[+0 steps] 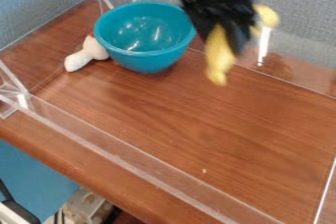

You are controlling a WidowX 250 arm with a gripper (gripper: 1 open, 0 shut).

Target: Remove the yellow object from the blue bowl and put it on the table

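Observation:
Next, my gripper lets go of the yellow object on the brown table [246,162] near the clear front side, well away from the blue bowl.
The yellow object [219,57], a small curved banana-shaped toy, hangs blurred in the air to the right of the blue bowl [144,36], above the table [197,130]. My dark gripper [226,31] holds the toy's middle and is shut on it. The teal bowl stands at the back left and has nothing in it.
A whitish-cream elongated object [83,55] lies against the bowl's left side. Low clear acrylic walls [282,56] border the brown wood-grain tabletop on all sides.

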